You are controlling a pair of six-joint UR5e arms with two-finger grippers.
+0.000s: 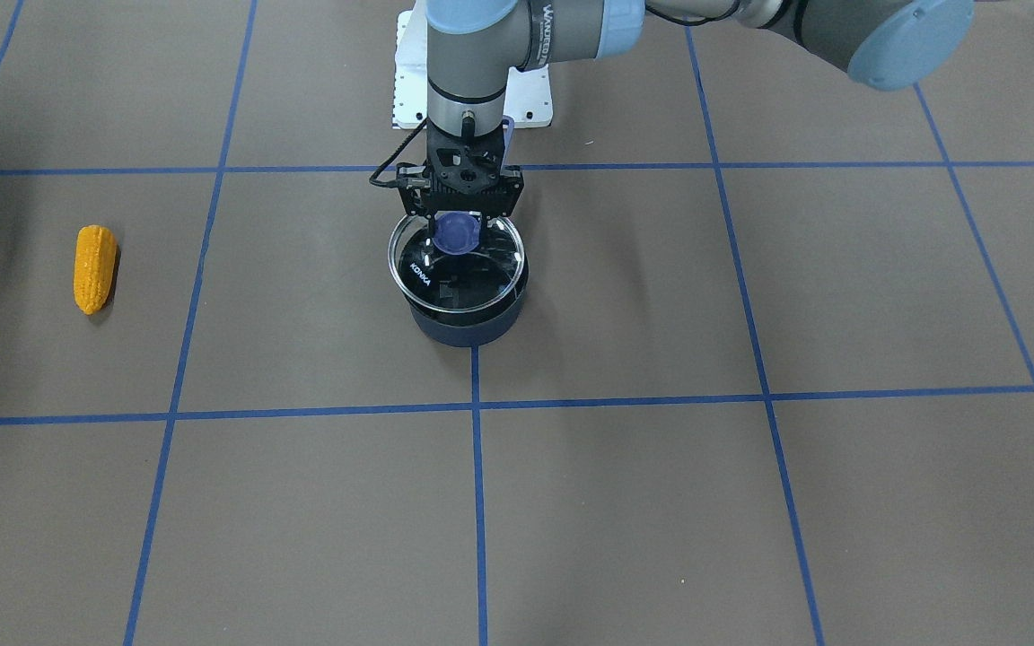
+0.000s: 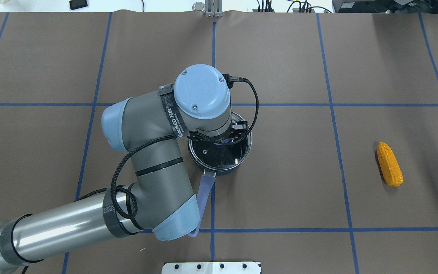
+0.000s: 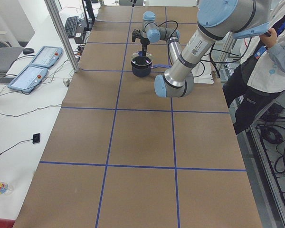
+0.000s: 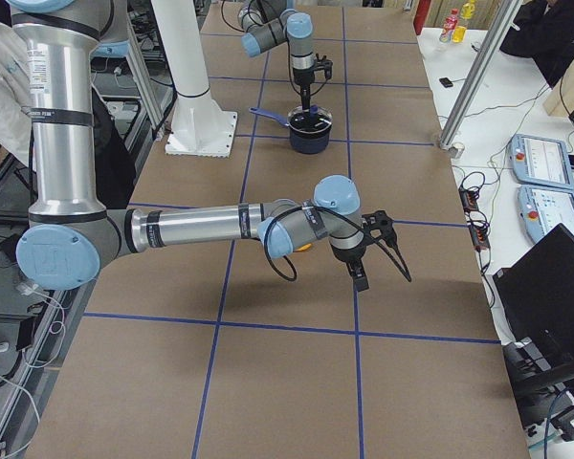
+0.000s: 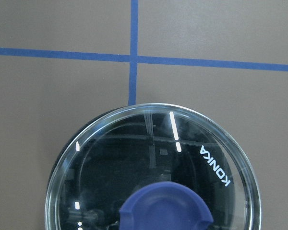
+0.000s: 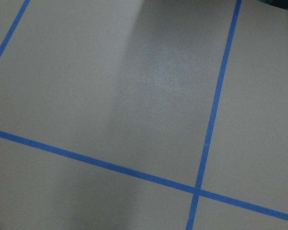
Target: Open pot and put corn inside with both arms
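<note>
Next, my left gripper sets the glass lid down on the table [image 1: 849, 282] between the blue tape lines that are farthest from the corn.
The dark navy pot [image 1: 468, 325] stands near the table's middle, its periwinkle handle [image 2: 205, 190] pointing toward the robot. My left gripper [image 1: 459, 229] reaches straight down and is shut on the blue knob [image 5: 165, 206] of the glass lid [image 1: 427, 269]. The lid sits over the pot and looks slightly raised off the rim. The orange-yellow corn [image 1: 94, 267] lies on the table far out on my right side [image 2: 389, 164]. My right gripper [image 4: 362, 279] hovers high above the table, farther out to the right than the corn, which its arm mostly hides. I cannot tell if it is open or shut.
A white base plate [image 1: 472, 90] lies on the robot's side of the pot. Blue tape lines grid the brown table. An operator [image 3: 270, 71] stands behind the robot. Teach pendants [image 3: 33, 66] lie on the side bench.
</note>
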